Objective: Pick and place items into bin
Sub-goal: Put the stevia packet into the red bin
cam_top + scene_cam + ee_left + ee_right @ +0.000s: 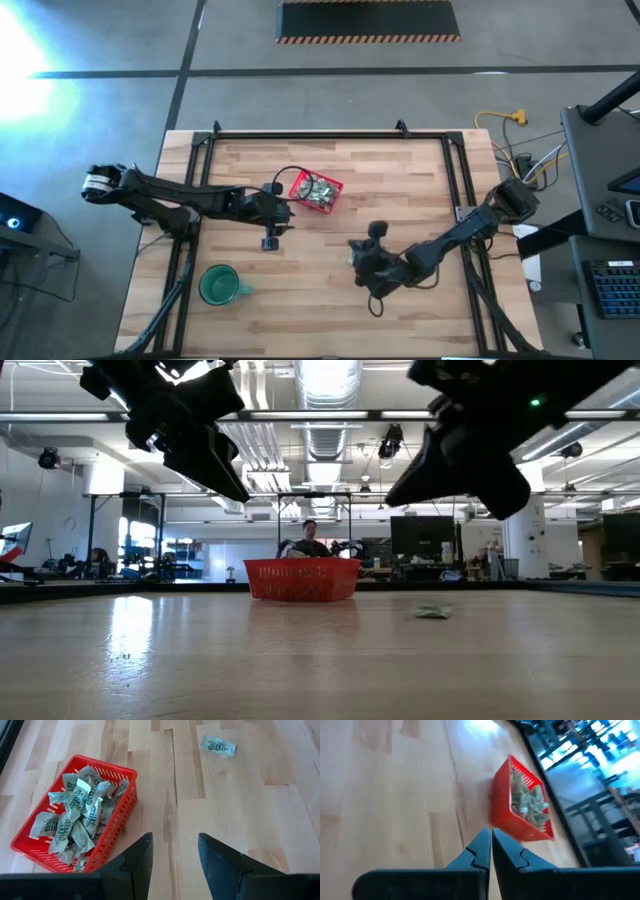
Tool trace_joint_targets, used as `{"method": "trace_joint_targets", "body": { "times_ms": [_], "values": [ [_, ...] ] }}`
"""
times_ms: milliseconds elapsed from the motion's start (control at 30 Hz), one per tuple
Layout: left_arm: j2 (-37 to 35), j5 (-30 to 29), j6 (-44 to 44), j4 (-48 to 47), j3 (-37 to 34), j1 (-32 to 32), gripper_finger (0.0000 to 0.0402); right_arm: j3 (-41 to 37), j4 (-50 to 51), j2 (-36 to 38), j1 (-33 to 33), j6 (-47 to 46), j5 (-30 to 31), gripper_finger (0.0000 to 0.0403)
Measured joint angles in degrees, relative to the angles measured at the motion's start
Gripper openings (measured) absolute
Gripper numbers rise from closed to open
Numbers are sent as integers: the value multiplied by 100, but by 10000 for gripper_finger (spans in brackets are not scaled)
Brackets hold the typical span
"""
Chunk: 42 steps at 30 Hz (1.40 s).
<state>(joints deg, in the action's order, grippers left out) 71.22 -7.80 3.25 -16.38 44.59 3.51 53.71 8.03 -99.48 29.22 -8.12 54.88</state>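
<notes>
My right gripper will open, lower and grip that wrapped piece (433, 611) before the basket, since its shut fingers are empty and the wrapped piece lies on the wood.
The red mesh basket (316, 190) (117, 820) stands on the table near its middle, full of pale green-and-white wrapped pieces (75, 815). One more wrapped piece (218, 745) (432, 611) lies flat on the wood, right of the basket. My left gripper (288, 212) (174, 847) hovers open just left of the basket, above the table. My right gripper (357, 252) (491, 842) hangs shut over the table, nearer than the basket and to its right, pointing toward it. Nothing shows between its fingers.
A round dark-green mug (220, 285) stands near the table's near left corner. A black frame (300, 137) runs along the table's far edge and sides. Bare wood lies between the basket and the near edge. A person (308, 538) sits in the room beyond the basket.
</notes>
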Motion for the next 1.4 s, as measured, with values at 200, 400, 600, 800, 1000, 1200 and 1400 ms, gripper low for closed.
{"method": "trace_joint_targets", "body": {
  "times_ms": [200,400,600,800,1000,1200,1400],
  "values": [
    [0,0,0,-3,-1,0,141,41,74,4,-708,-504,-2921,8],
    [0,1,0,-5,-1,0,141,-52,248,4,-1053,-774,-4252,29],
    [0,1,4,-3,-1,0,141,-52,245,4,-1048,-812,-4491,105],
    [0,1,4,-3,-1,0,141,-55,243,4,-1050,-847,-4444,179],
    [0,1,4,-2,-1,4,141,-165,234,4,-1052,-1148,-4442,214],
    [0,1,2,0,-1,4,141,-298,205,-114,-1052,-1426,-4442,219],
    [0,1,2,4,0,4,141,-292,126,-405,-1048,-1443,-4452,219]
  ]
}}
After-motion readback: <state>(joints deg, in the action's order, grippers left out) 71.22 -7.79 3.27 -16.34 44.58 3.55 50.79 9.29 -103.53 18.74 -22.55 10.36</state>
